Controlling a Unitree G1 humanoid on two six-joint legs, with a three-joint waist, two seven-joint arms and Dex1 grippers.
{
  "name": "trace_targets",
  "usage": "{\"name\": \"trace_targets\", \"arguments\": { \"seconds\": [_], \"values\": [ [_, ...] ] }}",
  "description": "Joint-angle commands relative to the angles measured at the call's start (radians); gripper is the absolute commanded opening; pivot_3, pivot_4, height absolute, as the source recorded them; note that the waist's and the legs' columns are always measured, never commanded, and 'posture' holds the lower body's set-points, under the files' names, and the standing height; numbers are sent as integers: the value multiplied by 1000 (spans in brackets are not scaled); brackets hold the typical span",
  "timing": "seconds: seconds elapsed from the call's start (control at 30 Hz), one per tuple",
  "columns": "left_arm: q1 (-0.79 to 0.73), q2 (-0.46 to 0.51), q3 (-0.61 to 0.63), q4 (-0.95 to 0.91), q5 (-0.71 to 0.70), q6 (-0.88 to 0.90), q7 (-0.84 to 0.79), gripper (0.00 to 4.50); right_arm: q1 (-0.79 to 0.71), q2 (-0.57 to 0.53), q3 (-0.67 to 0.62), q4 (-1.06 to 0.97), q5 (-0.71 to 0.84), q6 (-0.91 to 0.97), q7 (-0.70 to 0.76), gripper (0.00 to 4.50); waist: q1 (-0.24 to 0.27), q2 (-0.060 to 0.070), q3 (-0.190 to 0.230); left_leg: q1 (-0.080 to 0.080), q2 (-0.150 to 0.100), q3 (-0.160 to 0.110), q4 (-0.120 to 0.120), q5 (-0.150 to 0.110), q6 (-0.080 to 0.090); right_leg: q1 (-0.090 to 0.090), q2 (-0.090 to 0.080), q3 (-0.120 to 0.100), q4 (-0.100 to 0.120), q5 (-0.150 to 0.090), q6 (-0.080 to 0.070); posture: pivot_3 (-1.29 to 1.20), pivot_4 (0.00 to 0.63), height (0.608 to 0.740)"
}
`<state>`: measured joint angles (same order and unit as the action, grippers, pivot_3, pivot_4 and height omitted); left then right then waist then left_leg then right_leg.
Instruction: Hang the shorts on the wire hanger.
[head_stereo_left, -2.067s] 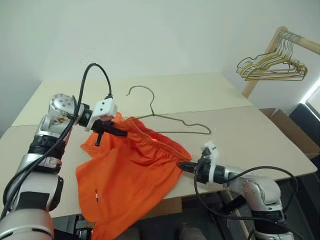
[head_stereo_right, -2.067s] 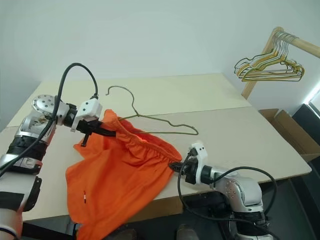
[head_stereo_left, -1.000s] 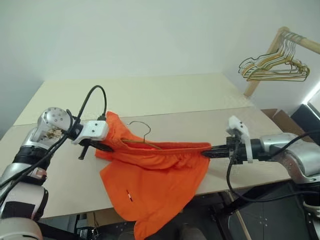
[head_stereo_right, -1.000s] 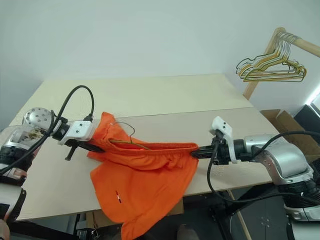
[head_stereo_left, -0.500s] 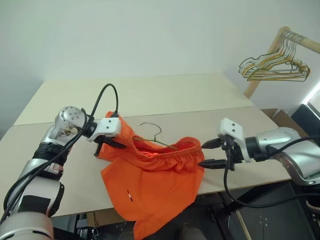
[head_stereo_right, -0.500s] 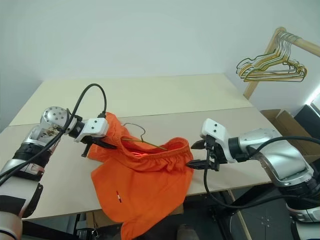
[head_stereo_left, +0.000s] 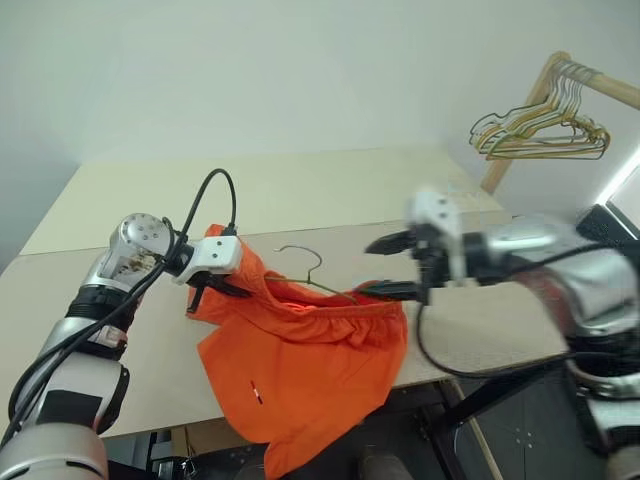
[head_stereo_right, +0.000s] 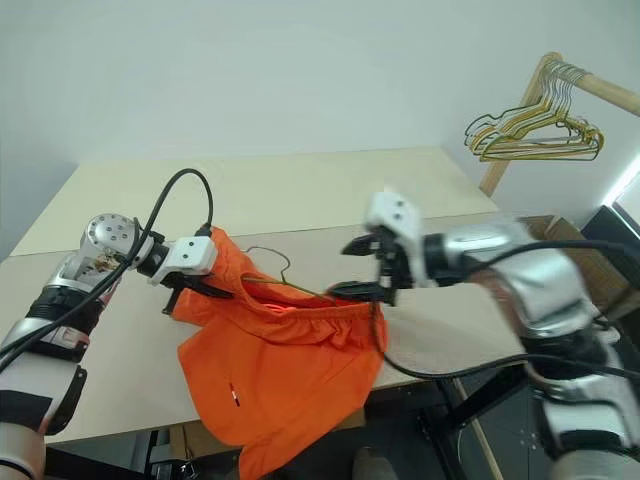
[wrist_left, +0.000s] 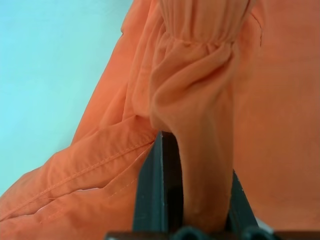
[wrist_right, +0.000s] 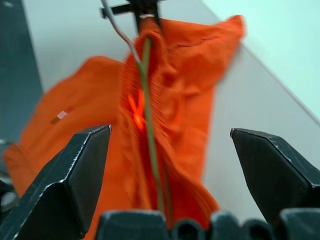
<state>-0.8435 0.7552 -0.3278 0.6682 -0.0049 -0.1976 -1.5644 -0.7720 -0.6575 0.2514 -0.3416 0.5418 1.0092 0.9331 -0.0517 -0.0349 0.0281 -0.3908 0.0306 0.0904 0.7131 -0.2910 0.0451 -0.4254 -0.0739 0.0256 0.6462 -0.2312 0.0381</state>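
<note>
The robot's left gripper pinches the waistband close to the end of the wire hanger, so it should open, back away and grab the shorts' side (wrist_left: 107, 207) farther out.
The bright orange shorts (head_stereo_left: 310, 350) lie on the table with their lower part hanging over the front edge. My left gripper (head_stereo_left: 225, 290) is shut on the left end of the gathered waistband (wrist_left: 200, 90). The wire hanger (head_stereo_left: 305, 262) runs inside the waistband, its small hook sticking up behind the fabric; the right wrist view shows its thin wire (wrist_right: 147, 100) along the waistband. My right gripper (head_stereo_left: 378, 267) hovers open just above the right end of the waistband with nothing between its fingers (wrist_right: 75, 175).
The beige table (head_stereo_left: 300, 190) stretches back to the wall. A bunch of yellowish and dark hangers (head_stereo_left: 540, 130) hangs from a wooden rail at the far right. Behind the shorts the tabletop is bare.
My right gripper opened and let go of the waistband's right end, then moved left and up over the shorts. The stretched waistband has gone slack. The left gripper has kept its hold.
</note>
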Motion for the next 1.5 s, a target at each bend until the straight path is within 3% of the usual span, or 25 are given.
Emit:
{"name": "trace_targets", "arguments": {
  "seconds": [0.03, 0.23, 0.33, 0.67, 0.73, 1.0, 1.1, 1.43, 1.5],
  "values": [
    [-39, 15, 17, 1, 28, -11, 10, 0, -80, 77, 43, 20, -25, 76, -85, 4445, 4, 0, 0, -1, 0, 0, 0, 0, 0, 0, 0, -1, 1, 0, 0, -55, 0, 740],
    [-54, 10, 26, 6, 42, -1, 6, 0, -129, 170, 127, 100, -74, 125, -148, 4445, 5, 0, 0, -6, -1, -1, 2, 0, 0, 0, -2, -7, 1, 0, 0, -52, 0, 740],
    [-53, 11, 29, 4, 38, 1, 2, 0, -135, 187, 163, 133, -101, 121, -155, 3905, 4, 0, 0, -8, -1, -2, 2, 0, 0, -1, -2, -9, 1, 0, 0, -50, 0, 740],
    [-41, 17, 38, -10, 29, 5, 0, 0, -151, 211, 160, 168, -133, 87, -144, 513, -11, 0, 0, -8, -2, -7, 2, 0, 0, -1, -2, -9, 1, 0, 0, -43, 0, 740],
    [-37, 18, 41, -14, 26, 3, -3, 0, -147, 203, 167, 162, -145, 58, -131, 49, -16, 0, 0, -8, -2, -7, 2, 0, 0, -1, -2, -9, 1, 0, 0, -41, 0, 740],
    [-39, 25, 61, -15, 12, 13, -17, 0, -112, 166, 177, 147, -177, -67, -82, 49, -17, 0, 0, -8, -2, -8, 2, 0, 0, -1, -2, -9, 1, 0, 0, -32, 0, 740],
    [-42, 30, 90, -21, -20, 29, -36, 637, -102, 159, 170, 158, -188, -99, -78, 0, -17, 0, 0, -8, -2, -8, 2, 0, 0, 0, -2, -10, 1, 0, 0, -27, 0, 740],
    [-36, 107, 92, 7, -62, 27, -50, 3918, -84, 138, 150, 151, -197, -145, -43, 0, -16, 0, 0, -8, -1, -8, 2, 0, 0, 0, -2, -10, 1, 0, 0, -21, 0, 740],
    [-39, 110, 96, 38, -38, 11, -43, 4411, -80, 134, 145, 145, -195, -152, -35, 0, -16, 0, 0, -8, -1, -8, 2, 0, 0, 0, -2, -10, 1, 0, 0, -20, 0, 740]
  ]
}}
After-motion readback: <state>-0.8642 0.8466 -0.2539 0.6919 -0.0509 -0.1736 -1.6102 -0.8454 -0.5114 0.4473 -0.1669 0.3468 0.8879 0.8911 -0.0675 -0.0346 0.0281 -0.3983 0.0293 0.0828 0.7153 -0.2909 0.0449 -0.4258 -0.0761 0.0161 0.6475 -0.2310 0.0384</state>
